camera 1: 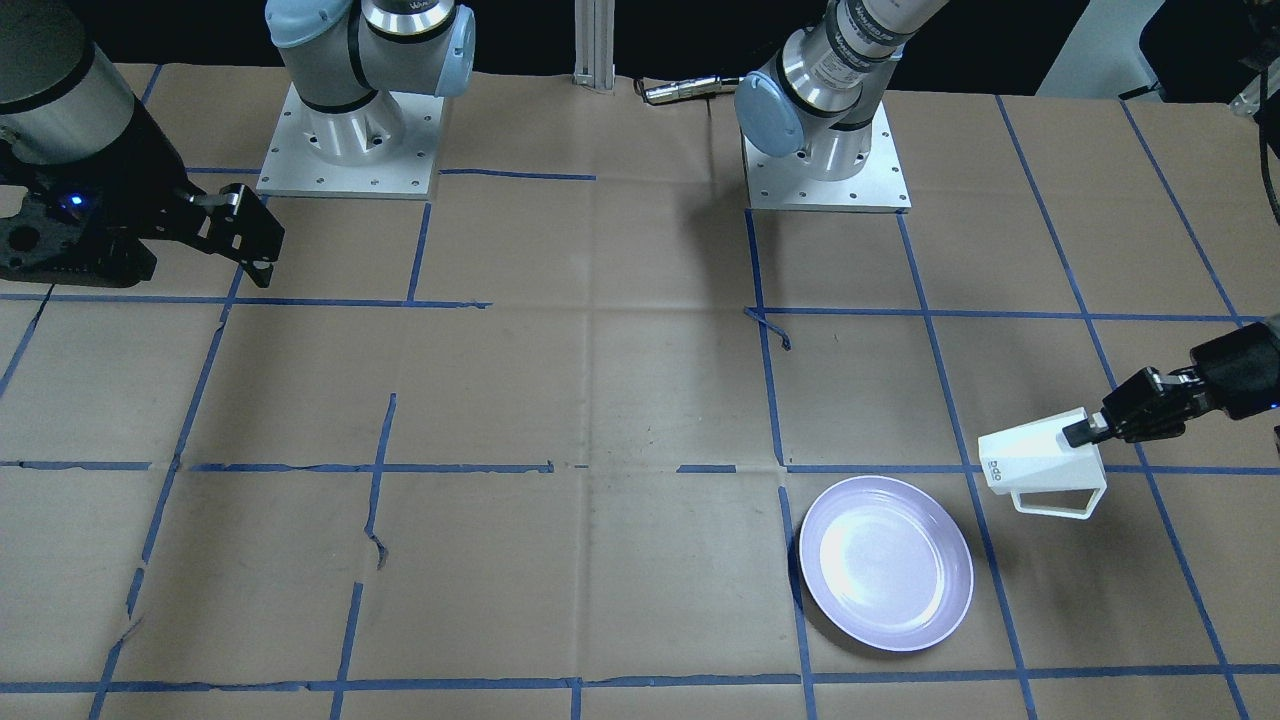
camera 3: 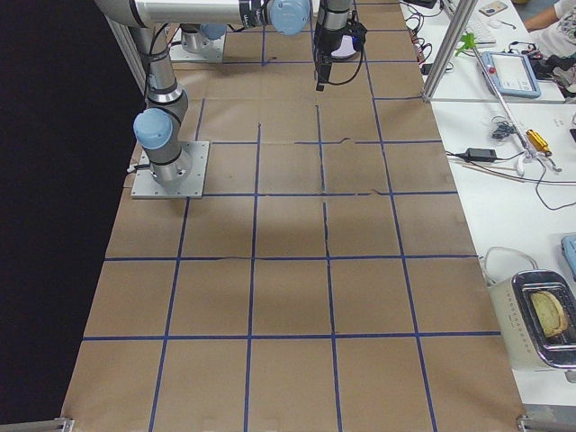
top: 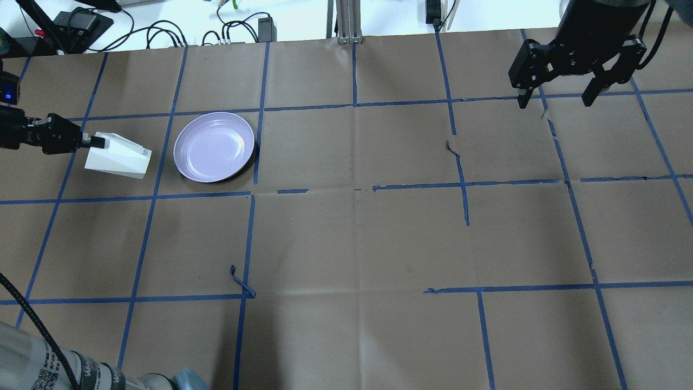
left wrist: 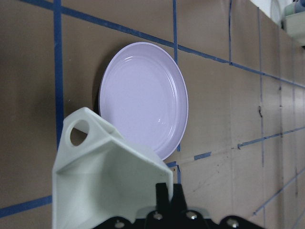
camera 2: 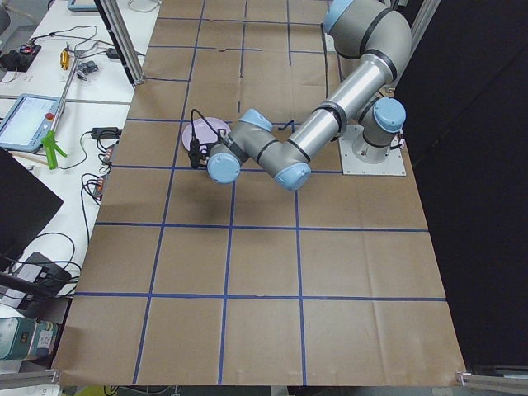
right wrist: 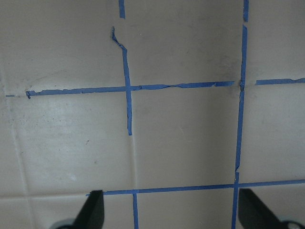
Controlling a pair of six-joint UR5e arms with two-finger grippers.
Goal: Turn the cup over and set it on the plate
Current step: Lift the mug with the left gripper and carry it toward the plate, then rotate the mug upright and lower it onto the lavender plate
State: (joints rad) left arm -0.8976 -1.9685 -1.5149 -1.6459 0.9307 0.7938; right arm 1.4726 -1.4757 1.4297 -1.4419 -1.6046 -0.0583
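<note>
I should let go of the white faceted cup with my left gripper on the middle of the pale lavender plate (camera 1: pixel 889 560) (left wrist: pixel 144 100). The cup is now on its side beside the plate.
The white faceted cup (camera 1: pixel 1040 455) is held up in the air, tipped on its side, by its rim in my left gripper (camera 1: pixel 1085 430), which is shut on it. Its base points toward the plate, and its angular handle hangs off one side. The pale lavender plate (camera 1: pixel 885 562) lies on the table beside the cup, apart from it and empty. In the overhead view the cup (top: pixel 116 157) is just left of the plate (top: pixel 214 147). In the left wrist view the cup (left wrist: pixel 105 176) fills the foreground before the plate (left wrist: pixel 143 100). My right gripper (top: pixel 556 100) is open and empty, far across the table.
The table is covered in brown paper with a blue tape grid (top: pixel 354 187), torn in places. Both arm bases (camera 1: pixel 828 160) stand at the robot's edge. Cables and electronics (top: pixel 162 30) lie beyond the far edge.
</note>
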